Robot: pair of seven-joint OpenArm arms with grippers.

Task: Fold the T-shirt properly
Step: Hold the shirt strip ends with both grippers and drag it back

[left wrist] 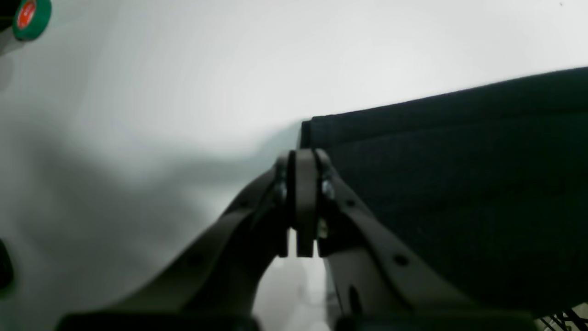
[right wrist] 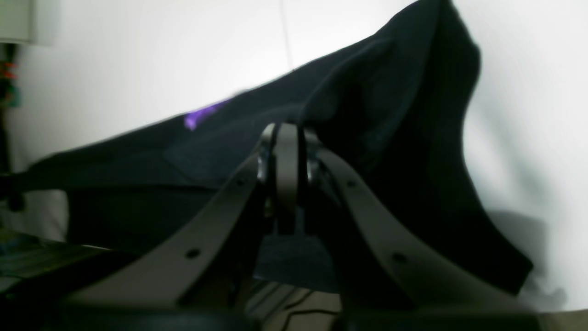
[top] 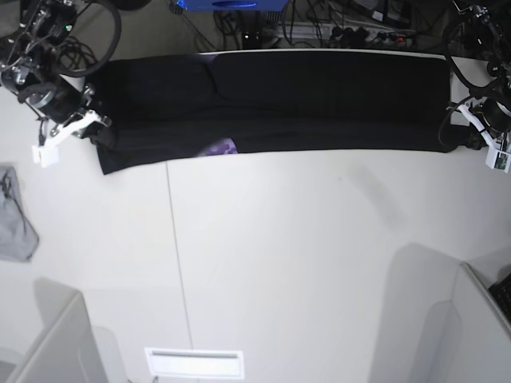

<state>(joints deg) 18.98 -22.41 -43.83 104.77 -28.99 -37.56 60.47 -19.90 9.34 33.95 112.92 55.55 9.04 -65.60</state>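
The black T-shirt lies along the table's near edge, close to my base; next my left gripper takes the T-shirt's end (top: 437, 108) farther back and helps pull it toward the table's middle.
The black T-shirt (top: 319, 96) lies stretched in a long band along the table's near edge, close to my base. A bit of its purple print (top: 217, 148) shows at the far fold. My right gripper (top: 94, 128) sits at the band's left end in the base view. In its wrist view the right gripper (right wrist: 287, 133) is shut on bunched, raised T-shirt cloth (right wrist: 390, 92), with the purple print (right wrist: 202, 115) beyond. My left gripper (top: 461, 137) is at the band's right end. In the left wrist view this gripper (left wrist: 305, 156) is shut at the corner of the taut T-shirt (left wrist: 459, 184).
A small grey cloth (top: 14, 223) lies at the table's left edge. A green tape roll (left wrist: 30, 16) shows in the left wrist view's top-left corner. Cables (top: 335, 28) crowd the space beyond the table's near edge. A white slotted plate (top: 194, 363) sits at the far edge.
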